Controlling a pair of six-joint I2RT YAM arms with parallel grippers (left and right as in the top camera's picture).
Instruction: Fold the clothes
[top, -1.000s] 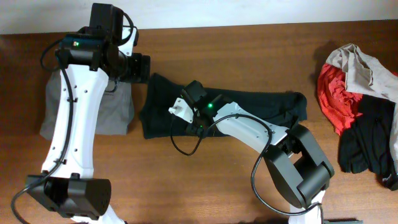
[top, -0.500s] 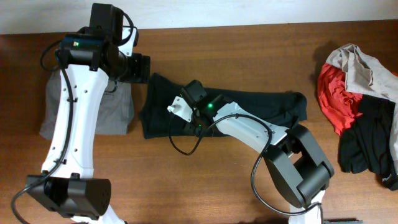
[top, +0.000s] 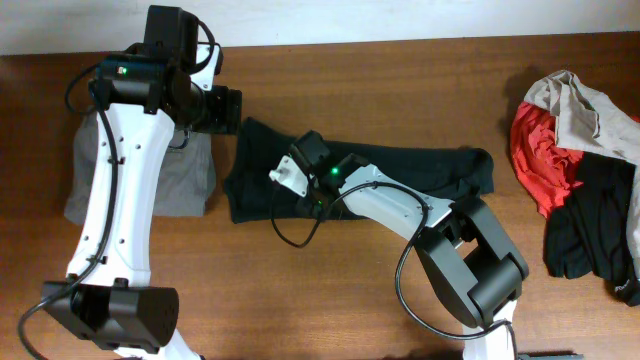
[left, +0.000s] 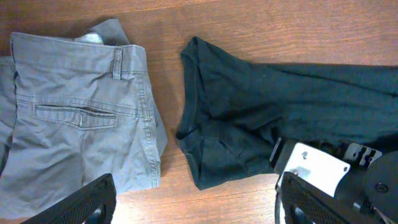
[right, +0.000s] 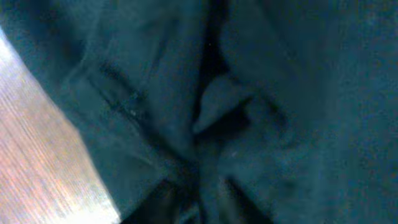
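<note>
I should take hold again of the T-shirt's loose fold (left: 245, 138) with my right gripper, as the black T-shirt's end beside the grey trousers is bunched, and pull it flat before I grip both ends of the T-shirt.
The black T-shirt (top: 400, 172) lies folded into a long band across the table's middle, and its left end shows in the left wrist view (left: 249, 106). Grey trousers (top: 190, 180) lie folded at the left (left: 74, 124). My right gripper (top: 308, 193) is pressed down on the shirt's left part. In the right wrist view its dark fingers (right: 163, 200) have come together on a bunched fold of the black fabric (right: 224, 106), and my right gripper (right: 199, 202) is shut on it. My left gripper (top: 222, 108) hangs open above the gap between the trousers and the shirt (left: 198, 202), holding nothing.
A loose heap of clothes sits at the right edge: a red piece (top: 535, 155), a beige piece (top: 585, 110) and a black piece (top: 595, 225). Bare wooden table (top: 400, 80) shows behind the shirt. The right arm's white wrist part (left: 317, 165) intrudes into the left wrist view.
My right gripper's jaws have closed on the black fabric, and its arm shifted slightly. The left arm and the garments have stayed where they were.
</note>
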